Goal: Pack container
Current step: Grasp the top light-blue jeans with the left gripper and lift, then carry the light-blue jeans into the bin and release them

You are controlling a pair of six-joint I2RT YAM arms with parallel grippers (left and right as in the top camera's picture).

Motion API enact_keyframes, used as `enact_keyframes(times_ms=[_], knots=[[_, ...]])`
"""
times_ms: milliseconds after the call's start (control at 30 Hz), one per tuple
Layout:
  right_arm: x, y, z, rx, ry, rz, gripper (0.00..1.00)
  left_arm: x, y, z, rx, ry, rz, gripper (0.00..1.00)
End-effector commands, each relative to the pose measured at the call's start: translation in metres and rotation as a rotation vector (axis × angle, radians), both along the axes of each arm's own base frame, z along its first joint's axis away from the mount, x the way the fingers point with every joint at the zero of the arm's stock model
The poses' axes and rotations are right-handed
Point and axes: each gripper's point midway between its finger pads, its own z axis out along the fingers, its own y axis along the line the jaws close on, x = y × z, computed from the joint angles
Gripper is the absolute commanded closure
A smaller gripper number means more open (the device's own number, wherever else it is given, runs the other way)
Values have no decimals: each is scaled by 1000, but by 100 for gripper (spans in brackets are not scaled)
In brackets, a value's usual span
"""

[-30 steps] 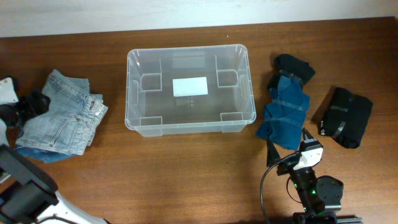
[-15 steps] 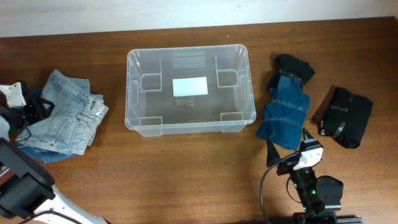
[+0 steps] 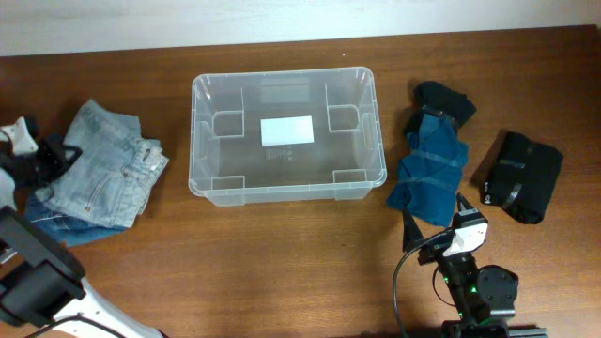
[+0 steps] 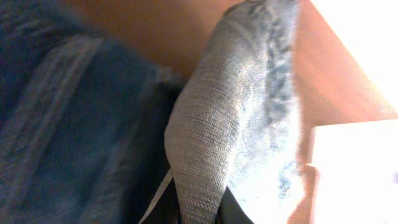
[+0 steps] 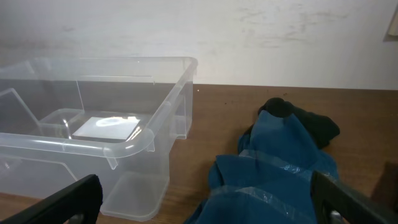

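Next, my left gripper lets go of the light-blue jeans on the container's base (image 3: pixel 266 147), over the white label, toward the darker blue cloth.
The container (image 3: pixel 286 183), a large clear plastic tub with a white label on its base, stands empty at the table's middle. Its near corner also shows in the right wrist view (image 5: pixel 134 146). Folded light-blue jeans (image 3: pixel 103 174) lie to its left. My left gripper (image 3: pixel 45 161) is at their left edge, shut on a fold of denim. In the left wrist view that jeans fold (image 4: pixel 242 118) runs down between the dark fingers of the left gripper (image 4: pixel 199 211). My right gripper (image 3: pixel 438 225) stands open near the front edge, just short of a blue garment (image 3: pixel 430 169), with nothing between its fingers (image 5: pixel 68 199).
A black garment (image 3: pixel 519 176) lies at the far right. A smaller black piece (image 3: pixel 447 99) sits behind the blue garment (image 5: pixel 280 168). Darker blue cloth (image 4: pixel 68 124) lies under the jeans. A pale wall runs along the table's far edge.
My left gripper has closed on the jeans' left edge, and the denim pile has shifted and bunched slightly toward the tub. The right arm has not moved.
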Motion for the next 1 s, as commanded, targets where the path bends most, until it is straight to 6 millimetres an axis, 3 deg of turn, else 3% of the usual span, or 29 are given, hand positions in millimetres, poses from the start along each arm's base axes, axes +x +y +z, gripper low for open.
enact_keyframes(times_ms=[0,133,300,533,633,733,967], knots=[[0,1,-3,-5,2,11,2,33,-39,97,17,-217,-118,99],[0,1,-3,-5,2,11,2,42,-83,160,172,-347,-280,99],[0,1,-3,-5,2,11,2,41,-131,218,400,-454,-400,99],[0,1,-3,-5,2,11,2,15,-211,288,684,-672,-640,99],[0,1,-3,-5,2,11,2,-1,-243,310,737,-752,-723,99],[0,1,-3,-5,2,11,2,-14,-267,310,763,-777,-817,99],[0,1,-3,-5,2,11,2,-32,-325,263,679,-693,-1055,99]])
